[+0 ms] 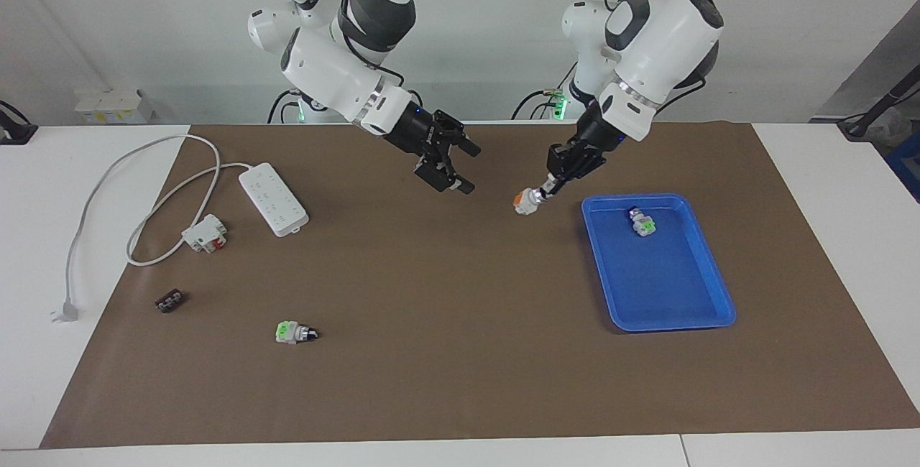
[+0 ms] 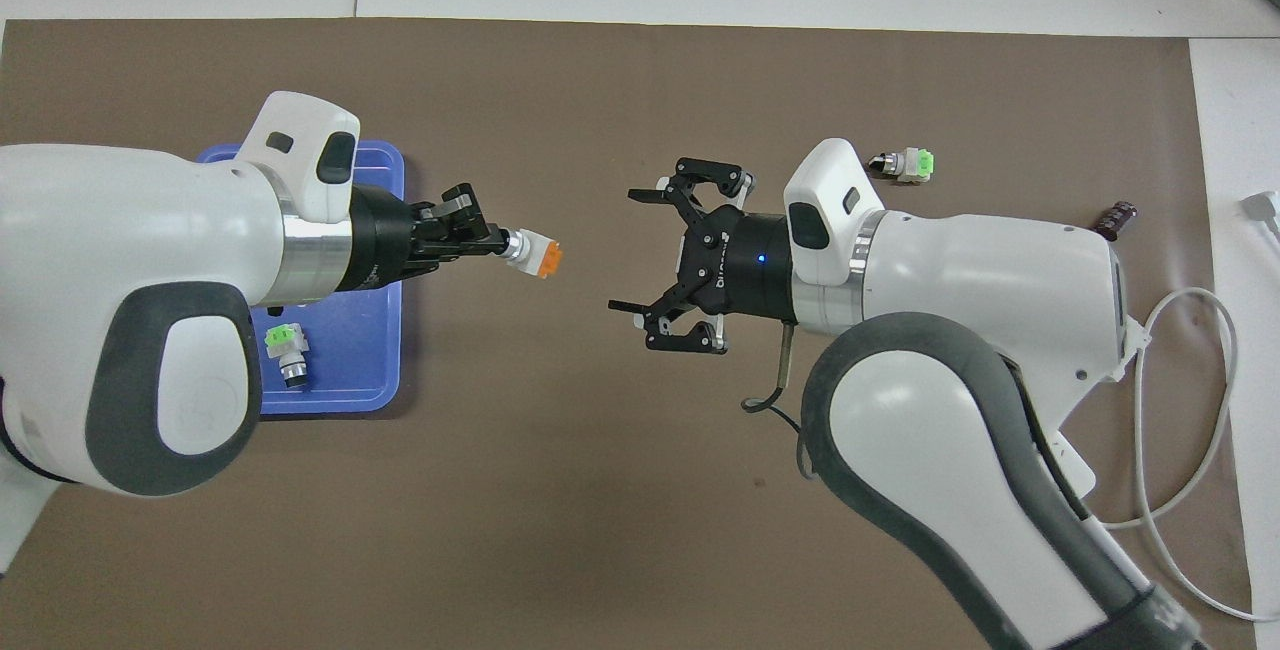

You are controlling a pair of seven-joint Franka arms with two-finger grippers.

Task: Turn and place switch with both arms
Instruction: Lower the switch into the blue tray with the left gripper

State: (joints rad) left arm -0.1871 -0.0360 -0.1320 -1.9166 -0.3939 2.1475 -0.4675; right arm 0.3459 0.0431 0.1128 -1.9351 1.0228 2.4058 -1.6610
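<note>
My left gripper should release the switch in the blue tray [image 2: 306, 313], against the body of the green-faced switch.
My left gripper [image 1: 550, 189] is shut on the knob end of the switch [image 1: 526, 202], a white-grey body with an orange patch. It holds the switch level over the brown mat beside the blue tray [image 1: 658, 309]. In the overhead view the left gripper [image 2: 497, 242] points the orange end of the switch [image 2: 536, 255] toward the right gripper. My right gripper [image 1: 468, 167] is open and empty over the mat, facing the switch with a gap between them. It also shows in the overhead view [image 2: 631, 251].
A green-faced switch [image 1: 642, 222] lies in the tray [image 2: 370, 370]; it also shows in the overhead view [image 2: 285, 348]. Another green switch [image 1: 295, 332] lies on the mat, toward the right arm's end. A white-and-red block [image 1: 205, 232], a power strip [image 1: 273, 199] and a small black part [image 1: 169, 301] lie there too.
</note>
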